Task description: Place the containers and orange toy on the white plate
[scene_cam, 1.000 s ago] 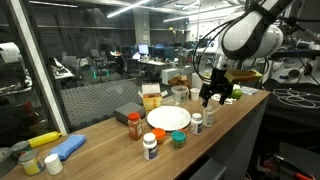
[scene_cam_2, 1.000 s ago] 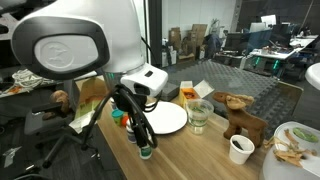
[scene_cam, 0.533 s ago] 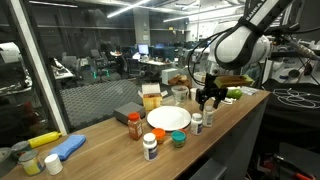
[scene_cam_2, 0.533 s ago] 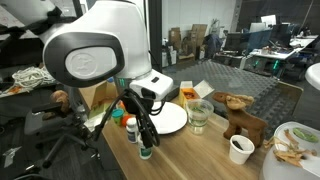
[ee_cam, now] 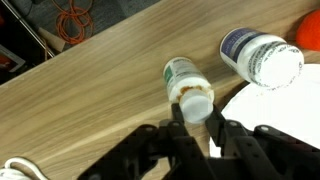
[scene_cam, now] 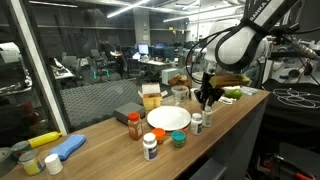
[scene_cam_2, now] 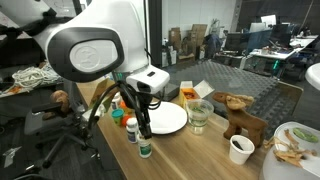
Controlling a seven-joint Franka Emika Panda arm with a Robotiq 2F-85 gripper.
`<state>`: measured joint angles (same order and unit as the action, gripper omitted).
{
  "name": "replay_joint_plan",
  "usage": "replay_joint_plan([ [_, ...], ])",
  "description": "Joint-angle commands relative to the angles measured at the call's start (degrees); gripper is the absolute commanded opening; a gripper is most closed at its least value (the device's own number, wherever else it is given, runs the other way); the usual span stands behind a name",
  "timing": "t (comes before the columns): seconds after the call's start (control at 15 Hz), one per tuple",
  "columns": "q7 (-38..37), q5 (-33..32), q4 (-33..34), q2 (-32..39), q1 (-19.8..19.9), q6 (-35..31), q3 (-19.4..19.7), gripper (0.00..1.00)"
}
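Next, the gripper releases the green-labelled container on the far side of the white plate [scene_cam: 166,111], close to the glass cup. That container still stands beside the plate.
A small green-labelled container [ee_cam: 186,82] with a white cap stands on the wooden table beside the white plate [ee_cam: 285,115]. My gripper [ee_cam: 192,122] is shut on its cap, one finger on each side. In both exterior views the gripper [scene_cam: 207,99] [scene_cam_2: 142,128] hangs straight down over this container [scene_cam_2: 145,149], next to the plate [scene_cam: 168,118] [scene_cam_2: 168,119]. A second, blue-labelled container [ee_cam: 262,57] stands close by at the plate's rim. An orange thing [ee_cam: 309,29] shows at the edge of the wrist view. More containers [scene_cam: 133,125] [scene_cam: 150,146] stand off the plate.
A glass cup [scene_cam_2: 199,115], a plush moose toy [scene_cam_2: 241,116] and a white paper cup [scene_cam_2: 240,149] stand past the plate. Boxes [scene_cam: 152,97] sit behind the plate along the glass wall. The table's edge [scene_cam: 215,135] runs close to the held container.
The gripper has come down over the green-labelled container and gone from open to shut on its cap. The other things have not moved.
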<state>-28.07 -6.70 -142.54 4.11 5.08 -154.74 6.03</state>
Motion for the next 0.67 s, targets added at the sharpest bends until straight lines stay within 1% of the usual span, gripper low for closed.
replay_joint_plan([
  [0.0,-4.78,-2.78,-0.26,-2.09,-1.35,0.96,0.75,0.18],
  [0.13,-6.78,-4.42,0.5,-2.41,-1.71,2.05,0.65,0.17],
  [0.33,-8.91,-6.36,3.46,-3.27,-2.39,5.17,-0.07,0.17],
  [0.47,-8.41,-5.94,6.7,-3.22,-3.01,8.87,-1.16,0.17],
  [0.6,-7.2,-5.25,11.23,-1.26,-3.61,12.37,-2.23,0.17],
])
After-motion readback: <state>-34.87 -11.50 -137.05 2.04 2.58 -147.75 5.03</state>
